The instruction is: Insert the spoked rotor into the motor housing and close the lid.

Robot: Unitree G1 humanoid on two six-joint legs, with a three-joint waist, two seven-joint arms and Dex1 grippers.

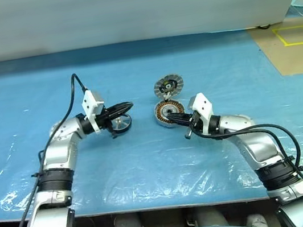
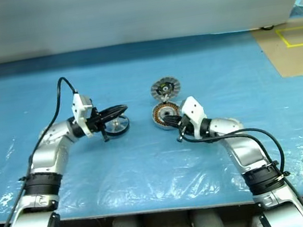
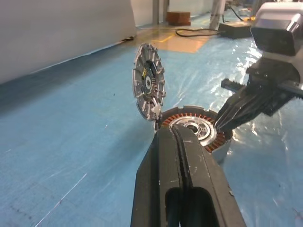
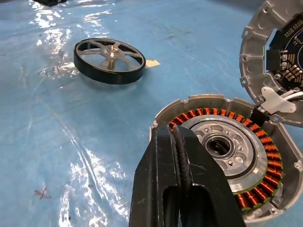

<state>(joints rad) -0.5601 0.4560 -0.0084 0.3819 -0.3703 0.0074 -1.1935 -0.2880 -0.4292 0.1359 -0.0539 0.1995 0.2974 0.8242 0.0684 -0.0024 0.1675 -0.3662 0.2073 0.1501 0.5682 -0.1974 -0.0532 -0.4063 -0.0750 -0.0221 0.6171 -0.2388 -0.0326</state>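
Note:
My closed left gripper reaches over the spoked rotor toward the motor housing; it should back off, point down, open and grab the rotor by its middle [image 4: 112, 51].
The spoked rotor [image 1: 121, 124] lies flat on the blue sheet, dark-rimmed with a silver hub [image 4: 110, 59]. My left gripper [image 1: 129, 104] hovers just above it, pointing to the right, shut and empty, its fingers [image 3: 163, 156] pressed together. To the right stands the motor housing [image 1: 168, 111], a round silver can with copper windings [image 4: 265, 151] showing. The lid [image 1: 168, 85] stands upright at the housing's far edge, its inner face [image 3: 149, 85] turned toward my left gripper. My right gripper [image 1: 171, 119] is shut with nothing in it, its tips at the housing's near rim [image 4: 163, 120].
A glossy blue plastic sheet [image 1: 148, 166] covers the table, whose front edge [image 1: 155, 206] runs close to me. A small scrap of tape [image 4: 151, 63] lies beside the rotor. Yellow floor markings [image 1: 298, 35] show past the far right corner.

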